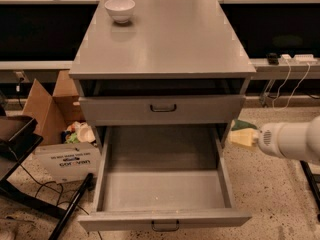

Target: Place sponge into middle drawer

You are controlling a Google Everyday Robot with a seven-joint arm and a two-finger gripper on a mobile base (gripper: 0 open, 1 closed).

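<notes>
Next, my gripper releases the sponge around the centre of the middle drawer's grey bottom [151, 182].
The sponge [243, 136], dark green over pale yellow, hangs in the air just right of the cabinet, level with the open drawer's right side. My gripper [254, 138] is at the end of the white arm coming in from the right edge and is shut on the sponge. The middle drawer [162, 189] is pulled out wide at the front, with its grey floor bare and a dark loop handle on its front. The sponge is outside the drawer, beyond its right wall.
A grey drawer [162, 109] showing only its flat front sits above it. A white bowl [120, 9] stands at the back left of the cabinet top [165, 44]. Cardboard boxes [47, 104] and a black frame [20, 149] crowd the floor at left; cables [287, 84] hang at right.
</notes>
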